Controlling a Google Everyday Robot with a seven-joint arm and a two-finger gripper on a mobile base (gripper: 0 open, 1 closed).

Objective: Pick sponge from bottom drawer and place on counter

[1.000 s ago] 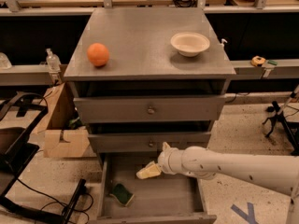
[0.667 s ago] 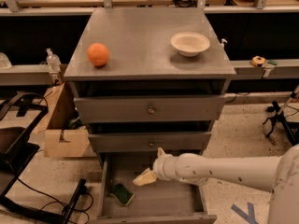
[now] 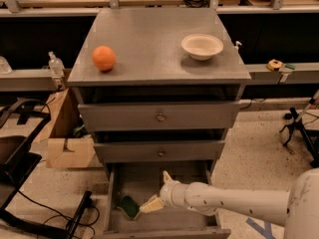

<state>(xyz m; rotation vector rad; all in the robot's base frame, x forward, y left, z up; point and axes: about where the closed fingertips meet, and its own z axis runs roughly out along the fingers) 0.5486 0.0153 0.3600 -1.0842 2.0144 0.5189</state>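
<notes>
The robot's gripper will close on the near end of the sponge [image 3: 130, 213], toward the front of the bottom drawer.
The bottom drawer [image 3: 144, 180] is pulled open below two shut drawers. The sponge [image 3: 129, 206], dark green with a yellow edge, lies in its front left corner. My gripper [image 3: 154, 199] reaches into the drawer from the right on a white arm. It is open, and its lower cream finger [image 3: 151, 204] touches or nearly touches the sponge's right side. The grey counter [image 3: 149, 34] is the cabinet's top, above the drawers.
An orange [image 3: 103, 58] sits at the counter's left and a white bowl [image 3: 202, 46] at its right. A cardboard box [image 3: 65, 133] and black cables lie on the floor to the left. A tripod [image 3: 299, 126] stands at the right.
My gripper has moved left and down inside the bottom drawer, from its middle to right beside the sponge. The sponge has not moved.
</notes>
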